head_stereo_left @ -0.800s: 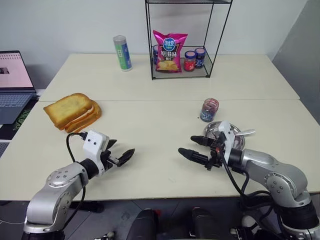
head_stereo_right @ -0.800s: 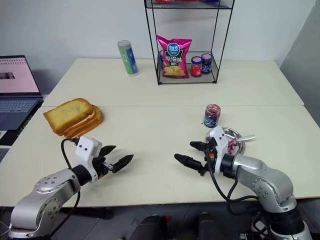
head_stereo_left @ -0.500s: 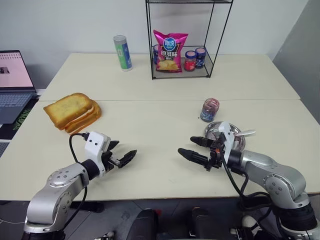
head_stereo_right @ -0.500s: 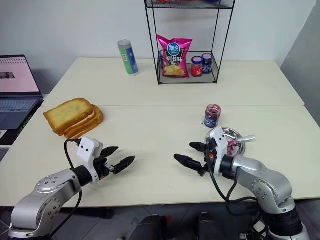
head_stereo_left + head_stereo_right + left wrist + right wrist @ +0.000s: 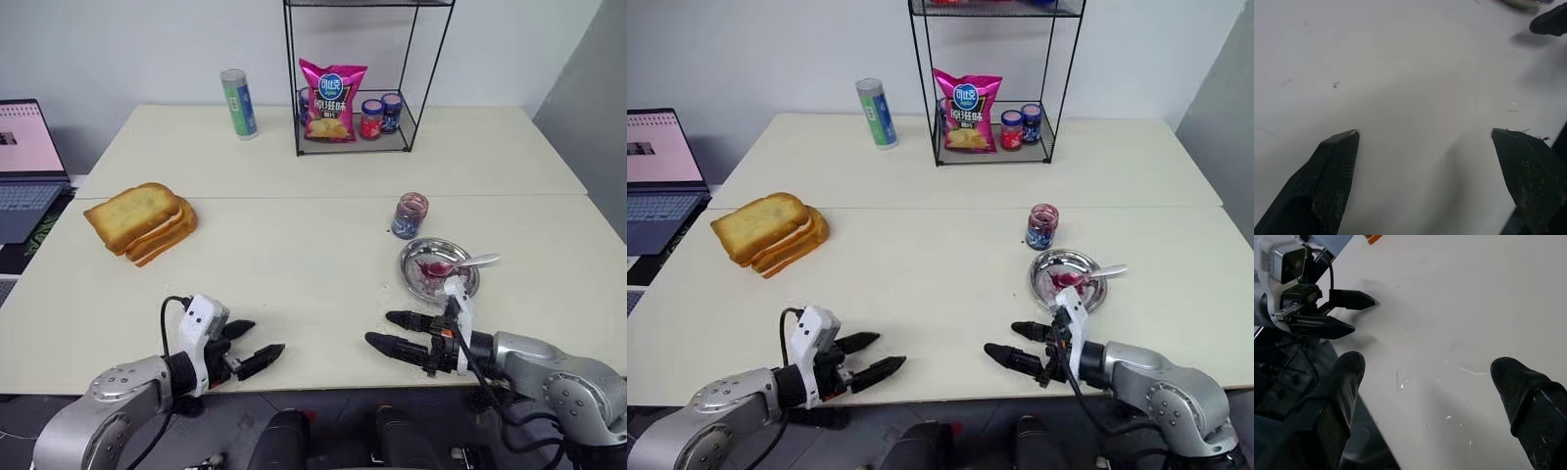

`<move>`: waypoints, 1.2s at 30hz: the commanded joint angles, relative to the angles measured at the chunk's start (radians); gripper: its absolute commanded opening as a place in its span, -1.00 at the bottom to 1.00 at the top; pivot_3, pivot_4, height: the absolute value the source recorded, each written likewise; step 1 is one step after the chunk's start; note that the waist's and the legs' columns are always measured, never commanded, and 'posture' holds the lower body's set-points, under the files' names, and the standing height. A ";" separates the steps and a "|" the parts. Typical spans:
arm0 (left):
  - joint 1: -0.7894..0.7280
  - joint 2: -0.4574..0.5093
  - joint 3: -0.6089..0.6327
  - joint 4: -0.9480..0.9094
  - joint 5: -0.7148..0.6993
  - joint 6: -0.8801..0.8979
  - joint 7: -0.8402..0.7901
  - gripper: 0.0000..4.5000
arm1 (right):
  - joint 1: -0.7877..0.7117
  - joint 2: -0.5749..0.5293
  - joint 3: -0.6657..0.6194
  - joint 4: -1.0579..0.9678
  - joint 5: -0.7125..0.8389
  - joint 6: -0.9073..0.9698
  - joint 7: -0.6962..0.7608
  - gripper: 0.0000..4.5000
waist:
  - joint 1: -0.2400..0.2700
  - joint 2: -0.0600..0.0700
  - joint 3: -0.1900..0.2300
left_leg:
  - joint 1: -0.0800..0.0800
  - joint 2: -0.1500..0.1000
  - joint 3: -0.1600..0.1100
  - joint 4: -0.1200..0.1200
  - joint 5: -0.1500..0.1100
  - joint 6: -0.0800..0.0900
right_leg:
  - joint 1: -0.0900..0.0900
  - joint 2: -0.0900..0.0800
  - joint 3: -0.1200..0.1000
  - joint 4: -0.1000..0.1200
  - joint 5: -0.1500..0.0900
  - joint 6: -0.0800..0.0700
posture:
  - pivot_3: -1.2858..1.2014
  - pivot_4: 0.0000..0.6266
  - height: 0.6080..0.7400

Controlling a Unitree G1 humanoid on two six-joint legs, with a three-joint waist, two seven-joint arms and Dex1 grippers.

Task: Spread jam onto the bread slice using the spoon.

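Observation:
The robot's left gripper needs to next go to the bread slice on top of the toast stack and close on the slice's near corner (image 5: pixel 118 251).
The bread slice (image 5: pixel 129 208) is golden-brown and lies on top of a small stack of toast at the table's left. The spoon (image 5: pixel 462 262) rests in a round metal dish (image 5: pixel 419 279) at the right, its bowl in a smear of dark red jam (image 5: pixel 431 269). Both grippers hover low over the table's near edge, well apart from these. My left gripper (image 5: pixel 266 336) is open and empty, pointing right. My right gripper (image 5: pixel 378 327) is open and empty, pointing left, just in front of the dish. In the right wrist view the left gripper (image 5: pixel 1359 313) shows over the table edge.
An open jam jar (image 5: pixel 409 214) stands just behind the dish. A wire rack (image 5: pixel 290 88) at the back holds a pink chip bag (image 5: pixel 333 98) and two lidded jars (image 5: pixel 380 116). A green-and-blue tube (image 5: pixel 239 103) stands beside it. A laptop (image 5: pixel 24 157) sits off the table's left.
Both arms have drawn back and down to the table's near edge, still open. The right gripper no longer covers the dish, so the spoon and jam show fully.

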 commanded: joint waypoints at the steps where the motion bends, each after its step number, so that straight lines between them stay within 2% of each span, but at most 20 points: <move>1: 0.002 0.025 -0.019 -0.044 -0.022 0.011 -0.022 1.00 | 0.006 -0.009 -0.026 -0.016 0.044 0.019 0.010 1.00 | 0.000 0.000 0.000 | 0.000 0.000 0.000 0.000 0.000 0.000 | 0.000 0.000 0.000 0.000 0.000 0.000 | 0.03 -0.52 1.00; 7: 0.026 0.026 -0.006 -0.079 -0.071 0.046 -0.012 1.00 | 0.066 -0.028 -0.020 -0.023 0.055 0.021 0.037 1.00 | 0.001 0.000 0.000 | -0.001 0.000 0.000 -0.001 -0.001 -0.001 | 0.000 0.000 0.000 -0.001 -0.002 0.000 | 0.03 -0.52 1.00; 12: 0.032 0.022 0.011 -0.096 -0.088 0.050 0.011 1.00 | 0.014 0.007 -0.016 -0.019 0.078 0.023 -0.003 1.00 | 0.000 0.000 0.000 | -0.001 0.000 0.000 -0.001 -0.001 -0.001 | 0.000 0.000 0.000 -0.001 -0.002 0.000 | 0.03 -0.52 1.00; 16: -0.070 -0.122 0.120 -0.027 -0.027 -0.055 0.206 1.00 | -0.106 0.080 0.015 -0.011 0.048 -0.013 -0.042 1.00 | 0.001 -0.001 0.001 | 0.000 0.000 -0.001 0.000 -0.001 -0.001 | 0.000 0.000 -0.001 0.000 -0.002 0.000 | 0.03 -0.52 1.00; 18: -0.179 -0.173 0.215 0.058 0.086 -0.178 0.368 1.00 | -0.237 0.150 0.054 0.015 0.023 -0.025 -0.080 1.00 | 0.002 -0.001 0.001 | 0.000 0.000 -0.001 0.000 -0.001 -0.001 | 0.001 0.001 -0.001 0.000 -0.002 0.000 | 0.03 -0.52 1.00; 20: -0.252 -0.197 0.279 0.116 0.150 -0.255 0.455 1.00 | -0.331 0.202 0.081 0.036 0.008 -0.027 -0.099 1.00 | -0.001 -0.003 0.002 | 0.000 0.001 -0.002 0.001 -0.001 -0.002 | 0.000 0.002 -0.001 0.002 0.001 0.001 | 0.03 -0.52 1.00; 24: -0.336 -0.146 0.343 0.252 0.246 -0.305 0.529 1.00 | -0.426 0.232 0.153 0.117 -0.083 -0.088 -0.044 1.00 | 0.000 -0.004 0.001 | 0.000 0.000 -0.002 -0.001 -0.001 -0.002 | 0.000 0.002 -0.002 0.001 0.003 0.009 | 0.03 -0.52 1.00; 28: -0.399 -0.092 0.362 0.378 0.318 -0.352 0.568 1.00 | -0.501 0.253 0.258 0.202 -0.186 -0.169 0.035 1.00 | 0.002 -0.006 0.001 | -0.002 -0.002 -0.002 -0.001 -0.003 -0.002 | -0.001 0.000 -0.001 0.001 0.005 0.006 | 0.03 -0.52 1.00; 36: -0.494 -0.042 0.357 0.581 0.320 -0.343 0.538 1.00 | -0.604 0.329 0.287 0.309 -0.269 -0.236 0.081 1.00 | 0.000 -0.007 0.000 | -0.001 -0.001 -0.002 0.000 -0.002 -0.002 | -0.002 0.001 -0.001 0.002 0.005 0.006 | 0.03 -0.52 1.00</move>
